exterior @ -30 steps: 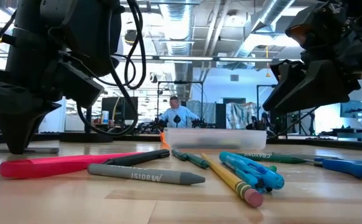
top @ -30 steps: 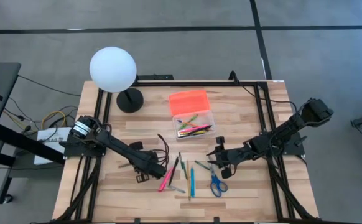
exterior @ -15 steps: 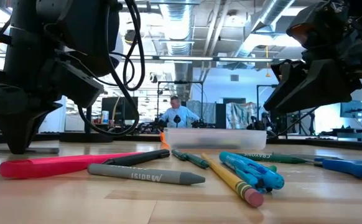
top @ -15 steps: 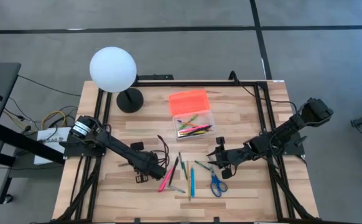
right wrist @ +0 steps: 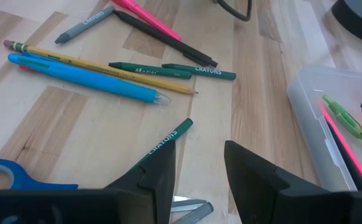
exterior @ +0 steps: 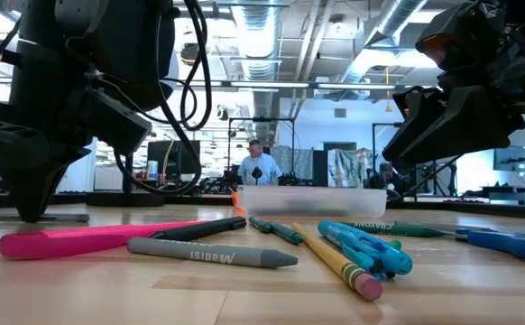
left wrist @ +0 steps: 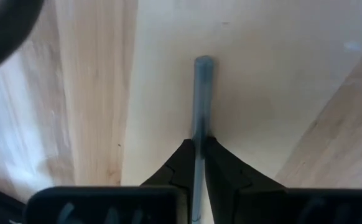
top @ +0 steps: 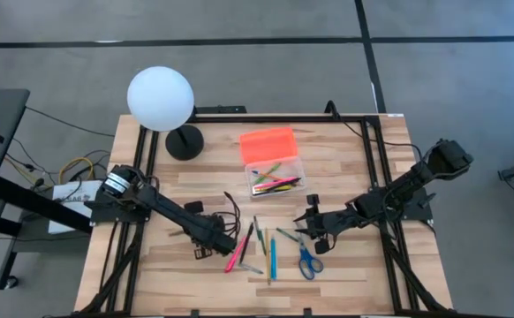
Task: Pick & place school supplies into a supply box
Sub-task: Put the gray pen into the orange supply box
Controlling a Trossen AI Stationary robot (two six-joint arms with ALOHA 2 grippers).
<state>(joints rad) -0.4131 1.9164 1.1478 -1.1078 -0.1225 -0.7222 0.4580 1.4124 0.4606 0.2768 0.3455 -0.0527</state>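
My left gripper holds the grey pen near its tip; next I open and grip it nearer its middle point(left wrist: 197, 205), then carry it to the supply box.
Loose supplies lie on the table's near middle: a pink marker point(top: 236, 255), a black pen point(top: 246, 237), a blue pen point(top: 272, 259), green crayons point(right wrist: 171, 70), a yellow pencil point(right wrist: 100, 65) and blue-handled scissors point(top: 307, 262). The clear supply box point(top: 275, 177) stands farther back, several pens inside it and its orange lid point(top: 268, 142) flat behind it. My left gripper point(top: 203, 252) is low at the table, left of the pile, shut on a thin grey pen point(left wrist: 201, 93). My right gripper point(right wrist: 198, 171) hangs open over a green crayon point(right wrist: 166, 141) without touching it. My left gripper pinches the grey pen point(left wrist: 197, 146) between its two fingertips point(left wrist: 182, 163). The fingers point down at the table and stand across the pen, whose free end point(left wrist: 203, 62) reaches out past them. The pen stays level at table height point(exterior: 67, 218); whether it rests on the wood I cannot tell.
A white globe lamp point(top: 160, 98) on a black base point(top: 185, 142) stands at the far left. A black frame point(top: 374, 141) runs along the table's edges. Bare wood lies left of the box and along the near edge. A person point(exterior: 254, 165) sits far behind the table.
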